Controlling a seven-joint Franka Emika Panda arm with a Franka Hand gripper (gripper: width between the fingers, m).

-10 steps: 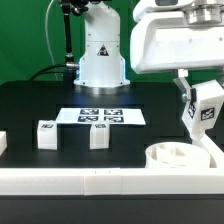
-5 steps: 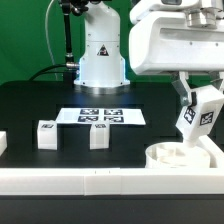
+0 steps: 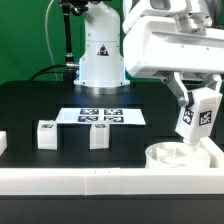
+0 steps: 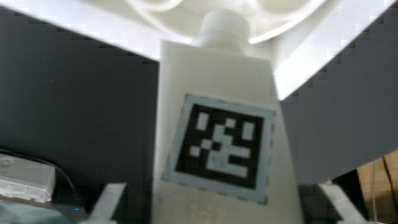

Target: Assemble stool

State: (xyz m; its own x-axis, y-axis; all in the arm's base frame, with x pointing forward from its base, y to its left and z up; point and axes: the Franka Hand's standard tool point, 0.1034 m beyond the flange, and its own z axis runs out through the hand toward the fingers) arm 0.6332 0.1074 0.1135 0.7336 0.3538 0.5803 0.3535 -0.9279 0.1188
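Note:
My gripper is going to release the tagged white leg, now tilted just above the seat, on the round white seat's side [image 3: 195, 151] [image 4: 270, 14] that is farthest away from the standing legs.
The round white seat [image 3: 182, 156] lies at the exterior view's right, against the front rail. My gripper [image 3: 192, 98] is shut on a white leg [image 3: 200, 114] with a black-and-white tag and holds it tilted just above the seat. In the wrist view the leg [image 4: 222, 120] fills the middle, its peg end close to the seat [image 4: 222, 20], with a finger [image 4: 111, 200] on each side. Two more legs [image 3: 47, 134] [image 3: 98, 135] stand on the black table at the exterior view's left and middle.
The marker board [image 3: 100, 116] lies flat behind the two standing legs. A long white rail [image 3: 90, 180] runs along the front edge. A white piece [image 3: 3, 144] sits at the exterior view's far left. The robot base [image 3: 100, 55] stands at the back.
My gripper has carried the leg slightly lower and tilted it more over the seat. The other legs have not moved.

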